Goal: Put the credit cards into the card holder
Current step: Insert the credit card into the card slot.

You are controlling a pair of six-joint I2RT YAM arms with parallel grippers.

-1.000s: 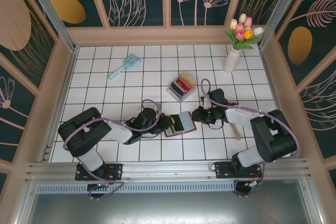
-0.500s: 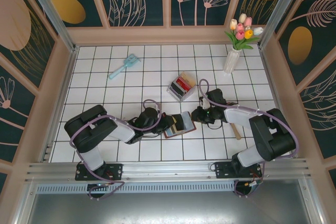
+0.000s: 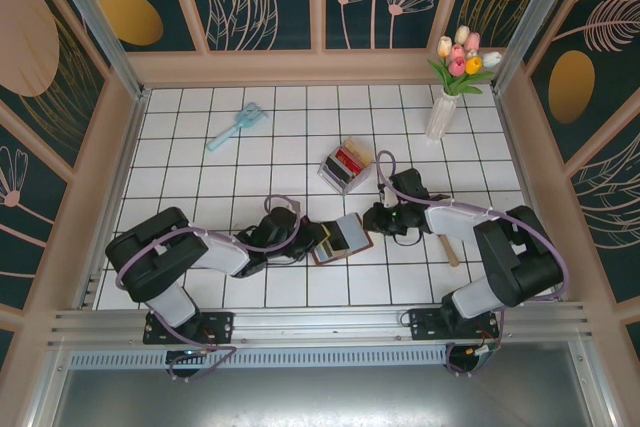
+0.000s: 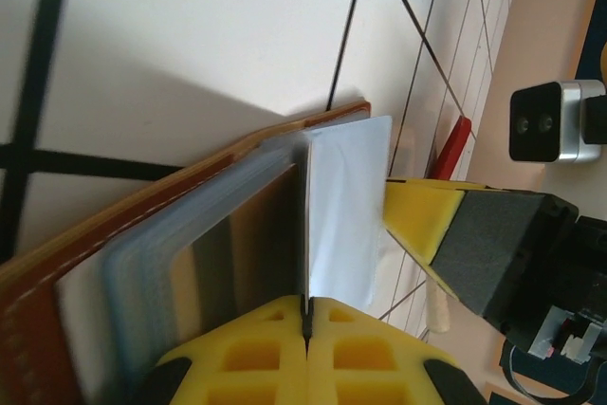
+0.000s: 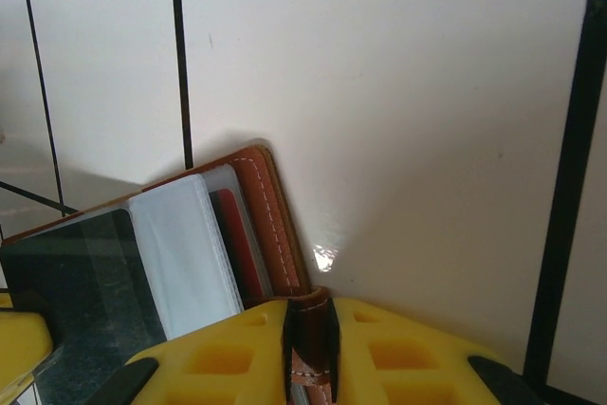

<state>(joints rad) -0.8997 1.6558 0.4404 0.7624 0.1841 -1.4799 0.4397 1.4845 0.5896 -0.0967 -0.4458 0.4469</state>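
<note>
My left gripper needs to let go of the credit card in the pale sleeve at the middle of the open card holder (image 3: 347,237) (image 4: 332,225).
The brown leather card holder (image 3: 341,237) lies open on the tiles between the two arms. My left gripper (image 4: 307,315) is shut on a thin dark card, which stands on edge above the brown cover (image 4: 142,201). My right gripper (image 5: 310,348) is shut on the stitched edge of the leather cover (image 5: 270,215). Inside, a red card (image 5: 245,258) sits in a sleeve beside a dark card (image 5: 85,296). More credit cards (image 3: 348,160) stand in a clear tray (image 3: 333,178) behind the holder.
A red scoop with a wooden handle (image 3: 449,248) lies beside the right arm. A white vase of tulips (image 3: 441,112) stands at the back right, and a light blue brush (image 3: 237,125) lies at the back left. Wooden walls ring the tiled table.
The right gripper has narrowed onto the holder's leather edge and shifted slightly. The left arm's elbow has swung a little; its gripper stays shut on the card.
</note>
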